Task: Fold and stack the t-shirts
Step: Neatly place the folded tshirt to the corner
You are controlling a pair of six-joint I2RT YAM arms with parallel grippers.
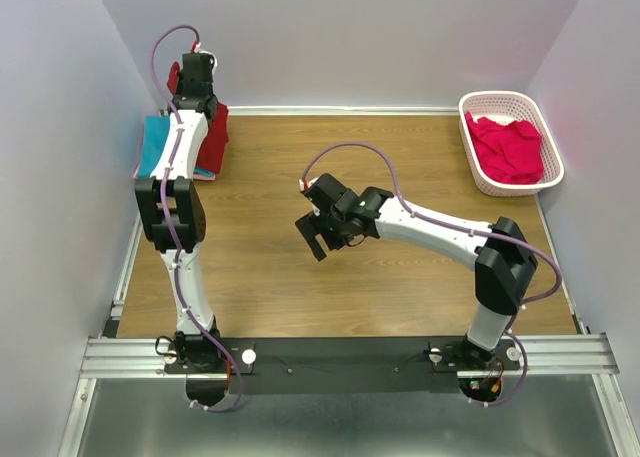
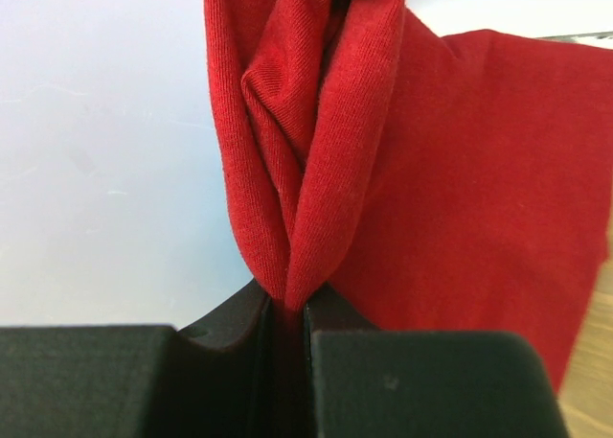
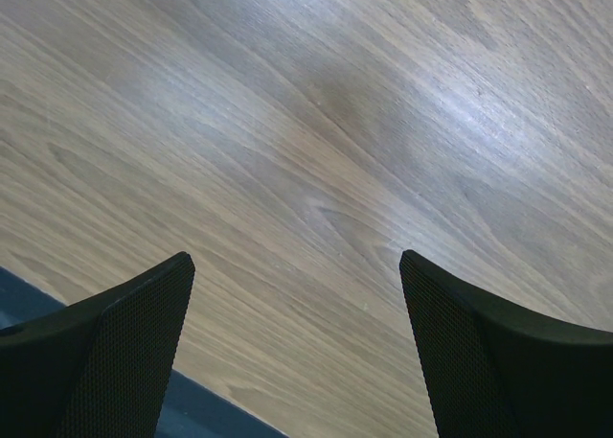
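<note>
Next, the left gripper releases the dark red t-shirt's fold over the uncovered part of the turquoise t-shirt (image 1: 153,147) beside the side wall.
My left gripper (image 1: 190,69) is at the far left corner of the table, shut on a fold of the dark red t-shirt (image 2: 316,141); the cloth bunches out from between its jaws. In the top view the dark red t-shirt (image 1: 214,137) hangs down over the folded turquoise t-shirt (image 1: 156,145), which lies against the left wall. The brighter pinkish-red t-shirt (image 1: 508,147) lies crumpled in the white basket (image 1: 484,181) at the far right. My right gripper (image 1: 322,239) is open and empty above the bare middle of the table (image 3: 316,150).
White walls close in the table on the left, back and right. The black mounting rail (image 1: 340,362) runs along the near edge. The wooden tabletop (image 1: 330,287) lies between the arms.
</note>
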